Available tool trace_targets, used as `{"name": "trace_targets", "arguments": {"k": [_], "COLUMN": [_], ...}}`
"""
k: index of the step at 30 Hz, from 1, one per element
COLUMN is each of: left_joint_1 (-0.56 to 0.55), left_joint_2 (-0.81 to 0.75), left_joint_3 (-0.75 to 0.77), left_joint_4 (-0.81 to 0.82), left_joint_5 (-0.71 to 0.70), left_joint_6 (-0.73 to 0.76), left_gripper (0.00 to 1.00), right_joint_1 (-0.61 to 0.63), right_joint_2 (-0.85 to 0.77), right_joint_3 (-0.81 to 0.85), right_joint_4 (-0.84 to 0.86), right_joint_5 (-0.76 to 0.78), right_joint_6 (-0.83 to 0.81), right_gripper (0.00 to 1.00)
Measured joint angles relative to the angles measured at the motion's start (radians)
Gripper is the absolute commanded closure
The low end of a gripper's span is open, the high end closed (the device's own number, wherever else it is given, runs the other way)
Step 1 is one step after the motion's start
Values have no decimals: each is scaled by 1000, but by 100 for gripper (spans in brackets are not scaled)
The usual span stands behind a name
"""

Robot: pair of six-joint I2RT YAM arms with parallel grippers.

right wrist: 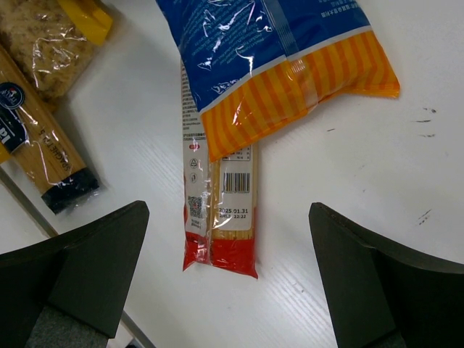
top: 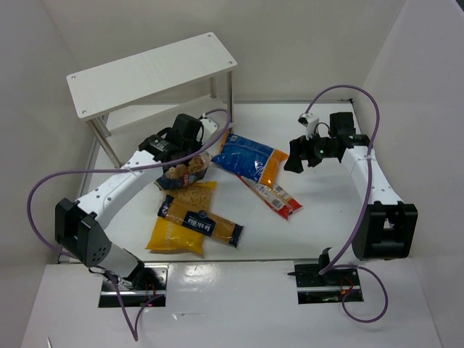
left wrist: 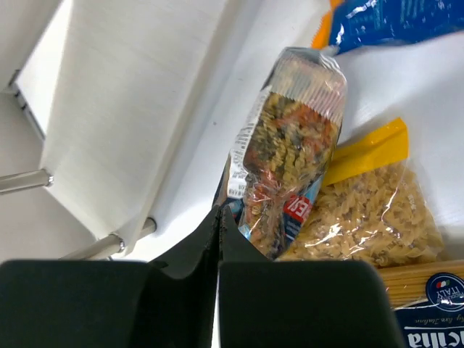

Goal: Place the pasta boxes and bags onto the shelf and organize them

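Observation:
The left gripper's closed fingers are still above the tricolour pasta bag and hold nothing, so the robot should open them, lower them around the bag and pinch it at its label [left wrist: 297,208].
My left gripper [top: 190,158] [left wrist: 220,212] is shut, its empty fingers pressed together above a clear bag of tricolour spiral pasta [top: 185,174] [left wrist: 290,152], just in front of the white shelf [top: 152,72] [left wrist: 130,109]. A yellow-orange bag [top: 181,228] [left wrist: 370,210] lies under that bag. Across it lies a long clear bag with a navy label [top: 203,221] [left wrist: 428,297] [right wrist: 36,145]. My right gripper [top: 296,156] [right wrist: 228,217] hangs open above the end of the narrow red packet [top: 272,194] [right wrist: 221,239]. The blue bag with an orange end [top: 250,159] [right wrist: 275,51] overlaps that packet.
The shelf's thin silver legs [top: 230,98] [left wrist: 109,245] stand close to my left gripper. White walls enclose the table on the left, back and right. Purple cables [top: 43,188] loop from both arms over the table.

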Motion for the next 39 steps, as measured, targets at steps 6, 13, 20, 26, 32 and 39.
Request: {"name": "trace_targets", "arguments": {"k": [6, 13, 20, 26, 32, 39], "left_joint_1": [0, 1, 18, 31, 44, 74], "left_joint_2": [-19, 2, 85, 154, 211, 269], "left_joint_3": [13, -60, -60, -87, -107, -122], "left_joint_4": [10, -12, -55, -51, -16, 62], "left_joint_5": [-13, 3, 25, 26, 28, 26], "left_joint_6": [1, 24, 69, 105, 149, 180], "left_gripper": [77, 0, 0, 0, 0, 100], "right_joint_1": [0, 0, 0, 0, 0, 0], "right_joint_2": [-5, -26, -30, -31, -31, -31], "right_joint_3": [0, -13, -22, -27, -27, -27], "right_joint_4": [0, 3, 2, 2, 2, 2], "right_joint_5": [0, 1, 1, 1, 1, 2], "right_joint_6": [0, 0, 0, 0, 0, 0], "right_gripper": [0, 0, 0, 0, 0, 0]}}
